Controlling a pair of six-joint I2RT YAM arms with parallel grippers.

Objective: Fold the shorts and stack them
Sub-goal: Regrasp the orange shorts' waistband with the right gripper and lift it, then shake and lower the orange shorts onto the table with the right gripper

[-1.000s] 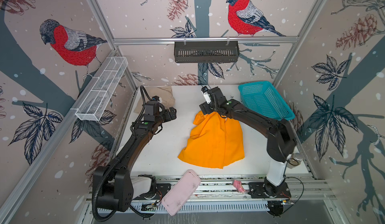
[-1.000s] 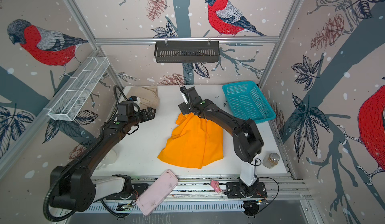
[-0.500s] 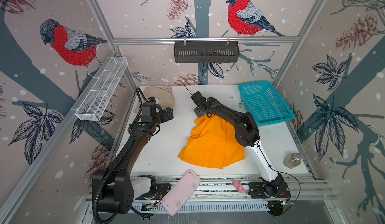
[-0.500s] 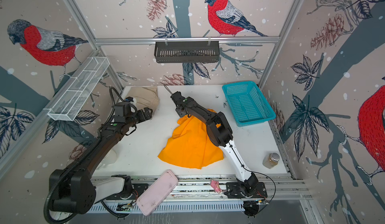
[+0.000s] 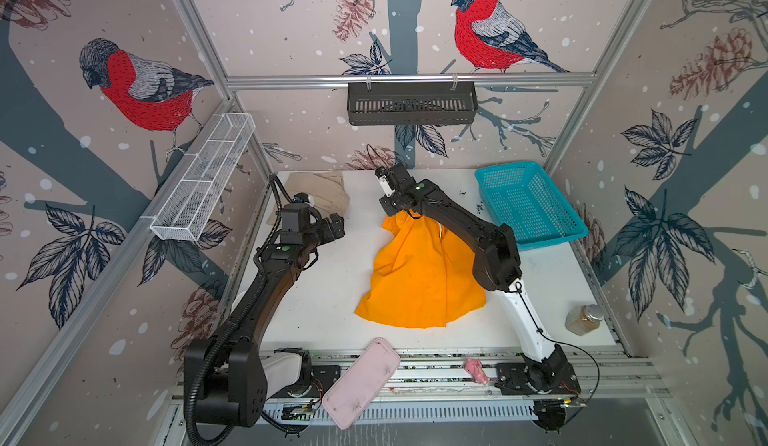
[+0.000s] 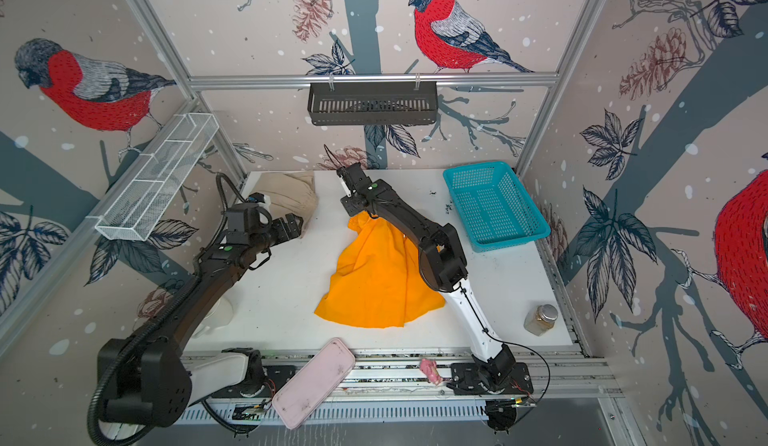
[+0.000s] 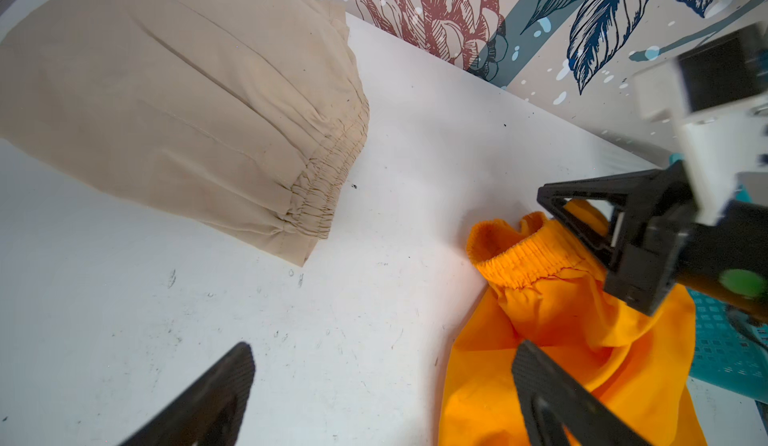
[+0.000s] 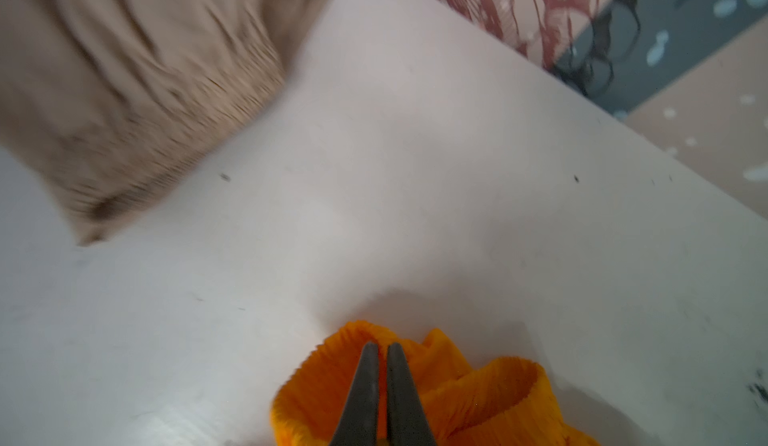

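The robot's left gripper should grasp the orange shorts' waistband, at its loose end (image 5: 389, 222) (image 7: 486, 246) nearest the beige shorts.
The orange shorts (image 5: 415, 282) (image 6: 374, 282) lie crumpled in the middle of the white table. My right gripper (image 8: 382, 346) (image 5: 390, 210) is shut on their gathered waistband (image 8: 478, 394) at the far end, and the band bunches up around the fingers. The beige shorts (image 5: 322, 192) (image 6: 291, 192) (image 7: 187, 103) lie folded flat at the back left corner. My left gripper (image 7: 384, 348) (image 5: 338, 227) hovers open between the two pairs, with nothing between its fingers. Both of its fingers (image 7: 540, 381) hang over bare table, left of the orange cloth (image 7: 561, 332).
A teal mesh basket (image 5: 528, 203) stands at the back right. A small jar (image 5: 584, 319) sits at the front right. A pink case (image 5: 359, 381) and a small pink object (image 5: 476, 371) lie on the front rail. A black rack (image 5: 411, 103) hangs on the back wall.
My right gripper has shifted a little left and closed on the orange waistband, and its elbow has swung in over the table. The left gripper has stayed open, almost still.
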